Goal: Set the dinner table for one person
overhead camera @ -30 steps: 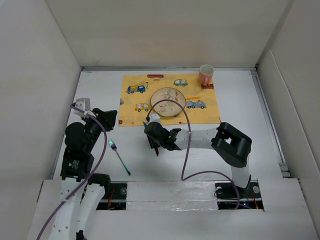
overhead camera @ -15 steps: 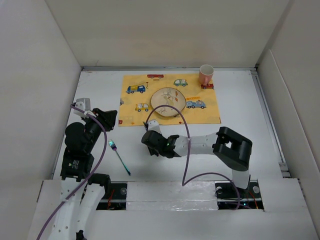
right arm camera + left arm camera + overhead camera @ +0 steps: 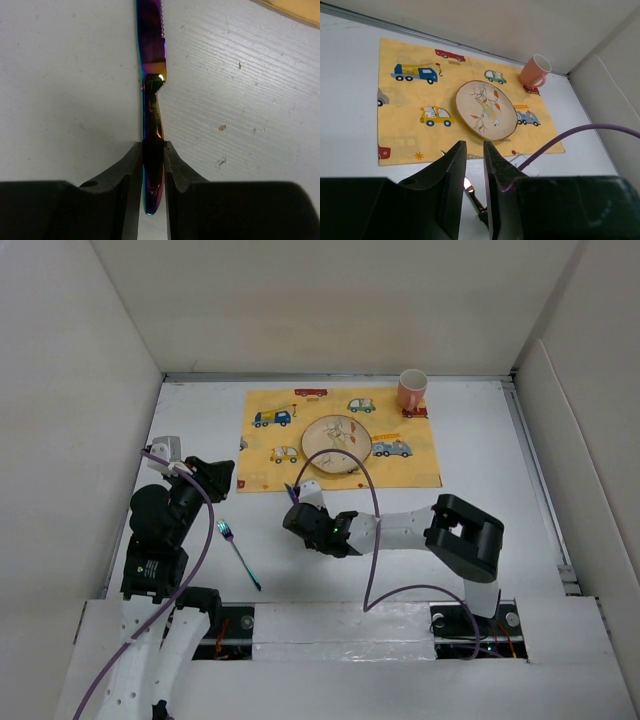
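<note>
My right gripper will release the iridescent knife on the yellow placemat, across the blue truck with the orange ladder (image 3: 383, 439). The knife is now just in front of the placemat.
My right gripper (image 3: 300, 510) is shut on the handle of an iridescent knife (image 3: 292, 488), just in front of the near edge of the yellow car-print placemat (image 3: 268, 445). In the right wrist view the gripper (image 3: 153, 150) clamps the knife (image 3: 151, 45) low over the white dinner table (image 3: 240, 90), blade pointing away. My left gripper (image 3: 215, 476) is part open and empty at the left; its wrist view (image 3: 475, 150) shows the knife (image 3: 468, 185) beyond the fingers. A plate (image 3: 337, 444) lies on the placemat with a pink mug (image 3: 412, 390) at its far right corner. An iridescent fork (image 3: 238, 553) lies on the table (image 3: 480, 460).
Off-white panels wall the table at the left, back and right. A purple cable (image 3: 372, 530) loops from the right arm over the plate's near edge. The left wrist view shows the plate (image 3: 486, 110), mug (image 3: 535, 71) and placemat (image 3: 405, 115).
My right gripper has moved a little left and back from the placemat and closed on the knife. The left arm and the fork have not moved.
</note>
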Available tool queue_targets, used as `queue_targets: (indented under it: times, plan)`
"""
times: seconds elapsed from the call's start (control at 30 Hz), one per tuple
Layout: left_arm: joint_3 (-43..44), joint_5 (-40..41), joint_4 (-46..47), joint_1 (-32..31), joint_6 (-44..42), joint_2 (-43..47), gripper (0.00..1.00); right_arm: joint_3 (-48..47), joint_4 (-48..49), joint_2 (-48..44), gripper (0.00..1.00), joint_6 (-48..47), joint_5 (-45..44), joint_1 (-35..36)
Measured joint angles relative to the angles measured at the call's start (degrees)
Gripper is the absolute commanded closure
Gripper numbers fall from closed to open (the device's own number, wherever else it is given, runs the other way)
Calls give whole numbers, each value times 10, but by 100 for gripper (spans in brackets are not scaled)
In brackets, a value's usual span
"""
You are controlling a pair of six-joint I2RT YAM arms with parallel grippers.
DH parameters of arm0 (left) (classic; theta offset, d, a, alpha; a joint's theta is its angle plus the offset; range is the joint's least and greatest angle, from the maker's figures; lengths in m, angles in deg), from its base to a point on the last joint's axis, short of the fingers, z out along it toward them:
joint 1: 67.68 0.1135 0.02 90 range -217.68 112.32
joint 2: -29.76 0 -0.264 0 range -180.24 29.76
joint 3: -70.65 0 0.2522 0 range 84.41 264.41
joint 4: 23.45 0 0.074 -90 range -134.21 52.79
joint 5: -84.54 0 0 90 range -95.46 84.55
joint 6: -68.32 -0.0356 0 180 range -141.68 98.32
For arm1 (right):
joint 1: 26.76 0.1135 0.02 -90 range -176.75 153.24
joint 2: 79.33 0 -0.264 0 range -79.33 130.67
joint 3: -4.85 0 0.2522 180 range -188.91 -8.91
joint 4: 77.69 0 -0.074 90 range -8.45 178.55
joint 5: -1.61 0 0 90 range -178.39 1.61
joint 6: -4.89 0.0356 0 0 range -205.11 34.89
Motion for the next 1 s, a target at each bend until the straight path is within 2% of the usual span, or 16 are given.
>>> queue_targets:
  times: [0.1, 0.37, 0.73, 0.87, 1.0]
  plan:
    - [0, 0, 0, 0, 0, 0, 83, 4, 2, -2, 100, 0, -1, 2]
    - [0, 0, 0, 0, 0, 0, 83, 52, -23, -58, 100, 0, 0, 7]
    - [0, 0, 0, 0, 0, 0, 83, 59, -40, -170, 100, -4, -11, 7]
    - [0, 0, 0, 0, 0, 0, 83, 59, -51, -193, 100, -12, -14, -7]
    - [0, 0, 0, 0, 0, 0, 83, 60, -52, -222, 100, -31, -13, -56]
